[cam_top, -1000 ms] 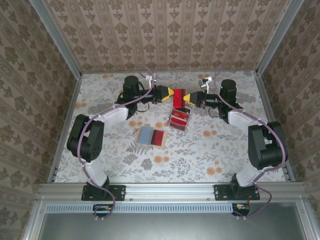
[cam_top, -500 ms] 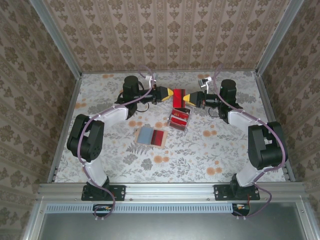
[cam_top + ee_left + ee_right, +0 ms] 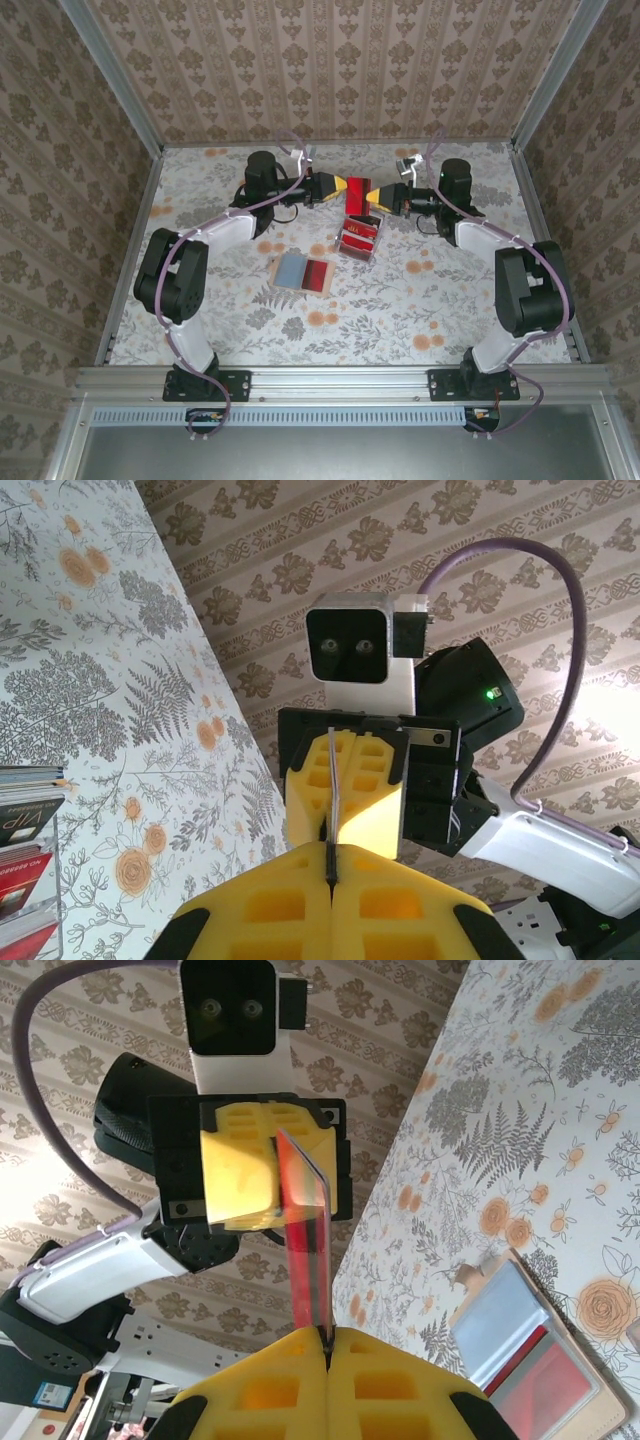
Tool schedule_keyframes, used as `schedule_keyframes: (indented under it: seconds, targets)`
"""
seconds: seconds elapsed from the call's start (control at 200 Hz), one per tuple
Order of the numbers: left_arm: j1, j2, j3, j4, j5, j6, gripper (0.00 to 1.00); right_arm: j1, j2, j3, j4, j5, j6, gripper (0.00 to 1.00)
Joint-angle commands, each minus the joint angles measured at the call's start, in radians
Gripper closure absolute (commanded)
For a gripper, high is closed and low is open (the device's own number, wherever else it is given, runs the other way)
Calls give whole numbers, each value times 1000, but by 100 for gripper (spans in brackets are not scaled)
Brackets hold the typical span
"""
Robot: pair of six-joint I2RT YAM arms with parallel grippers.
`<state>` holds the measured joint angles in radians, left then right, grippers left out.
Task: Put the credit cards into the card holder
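Both my grippers are pinching two cards together, so my right gripper will regrip the pair before my left gripper pulls the red card away by its corner [image 3: 349, 211].
A red credit card [image 3: 357, 189] hangs above the back of the table, pinched from both ends. My left gripper [image 3: 346, 187] is shut on its left edge and my right gripper [image 3: 369, 196] on its right edge. In the left wrist view the card [image 3: 336, 780] is edge-on, running from my left gripper [image 3: 330, 852] into the opposite yellow fingers [image 3: 370, 780]. In the right wrist view the card [image 3: 308, 1250] rises from my right gripper [image 3: 326, 1335]. The tan card holder [image 3: 301, 272] lies open on the table with a red card in its right half; its grey-blue pane [image 3: 500, 1320] faces up.
A clear stand with several red cards [image 3: 358, 238] sits just in front of the grippers, and its edge [image 3: 25, 865] appears at the lower left of the left wrist view. Patterned walls [image 3: 330, 70] close in the back and sides.
My left gripper has closed onto the card's left edge. The right gripper has kept its grip, and neither arm has shifted noticeably.
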<state>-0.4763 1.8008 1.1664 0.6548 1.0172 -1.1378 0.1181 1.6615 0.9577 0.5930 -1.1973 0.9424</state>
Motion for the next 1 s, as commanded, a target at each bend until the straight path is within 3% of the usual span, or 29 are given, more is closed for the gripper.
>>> schedule_keyframes:
  seconds: [0.0, 0.435, 0.77, 0.995]
  targets:
    - [-15, 12, 31, 78, 32, -20, 100, 20, 33, 42, -39, 13, -26, 94]
    - [-19, 41, 20, 197, 31, -101, 100, 42, 110, 93, -30, 48, 2, 93]
    - [-18, 30, 16, -6, -14, 39, 100, 48, 89, 86, 41, 31, 54, 91]
    - [-19, 44, -5, 16, -29, 27, 100, 47, 72, 72, 45, 37, 56, 86]
